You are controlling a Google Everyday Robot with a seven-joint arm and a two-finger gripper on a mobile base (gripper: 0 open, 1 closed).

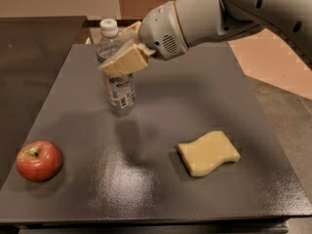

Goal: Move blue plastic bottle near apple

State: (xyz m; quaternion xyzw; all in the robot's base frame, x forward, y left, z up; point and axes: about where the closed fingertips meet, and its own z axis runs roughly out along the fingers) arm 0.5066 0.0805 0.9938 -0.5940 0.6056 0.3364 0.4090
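Observation:
My gripper should set the plastic bottle down close beside the red apple point(91, 160), on its side facing the yellow sponge.
The clear plastic bottle point(118, 84) stands upright in the back-left part of the dark table point(161, 106), white cap on top. My gripper point(117, 57) comes in from the right and is shut on the bottle's upper body, its tan fingers point(126, 62) across the front of it. The bottle's base looks at or just above the tabletop. The red apple point(39, 161) sits near the table's front-left corner, well apart from the bottle.
A pale yellow wavy sponge point(208, 153) lies front right on the table. A darker counter point(34, 38) adjoins the table at the left. The floor point(287, 96) drops off past the table's right edge.

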